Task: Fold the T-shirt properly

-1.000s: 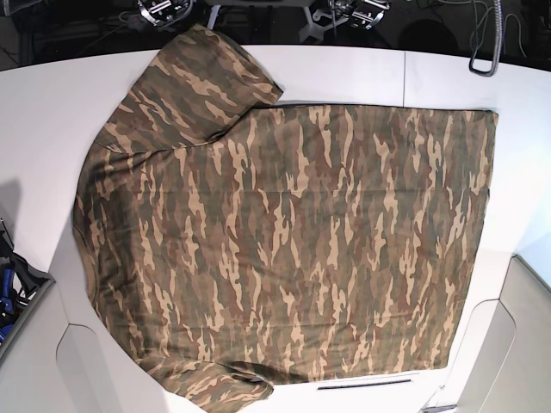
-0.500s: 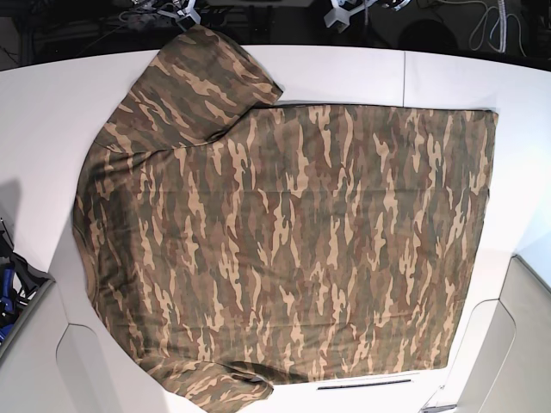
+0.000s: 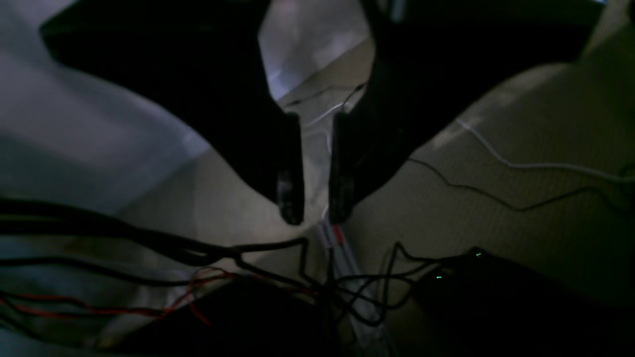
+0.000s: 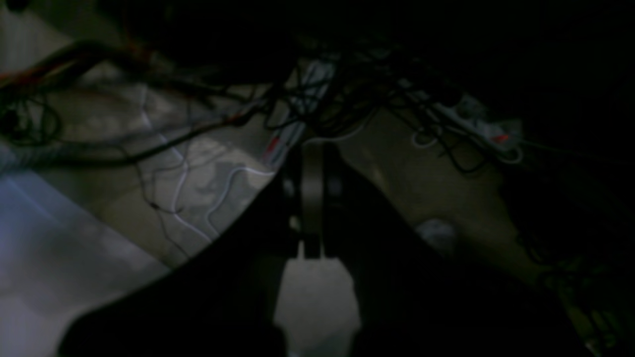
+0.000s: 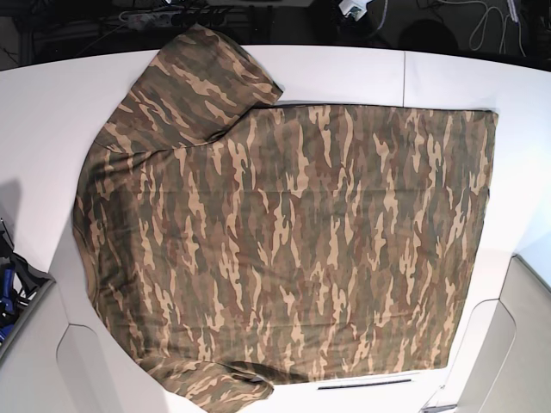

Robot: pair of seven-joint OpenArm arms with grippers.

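The T-shirt's near sleeve is next for my right gripper, which should move to it and close on the sleeve's shoulder-side edge [image 5: 135, 93], halfway between the sleeve's opening and the collar.
The T-shirt [image 5: 284, 232] lies spread flat on the white table [image 5: 344, 73] in the base view, in brown, olive and tan camouflage. One sleeve [image 5: 207, 82] points to the far edge, the other [image 5: 219, 387] hangs at the near edge, and the hem [image 5: 486, 224] is on the right. Neither gripper is over the cloth. In the left wrist view my left gripper [image 3: 316, 218] hangs above the floor, its fingers a narrow gap apart and holding nothing. In the dim right wrist view my right gripper [image 4: 312, 153] has its fingers pressed together, empty.
Tangled black and red cables [image 3: 278, 277] and a dark box with green lights [image 3: 476, 282] lie on the floor below the left gripper. A white power strip [image 4: 486, 129] sits among the cables. A bin with blue items [image 5: 9, 292] stands at the table's left edge.
The gripper parts that showed at the far edge of the base view have drawn back almost out of sight. The T-shirt has not moved.
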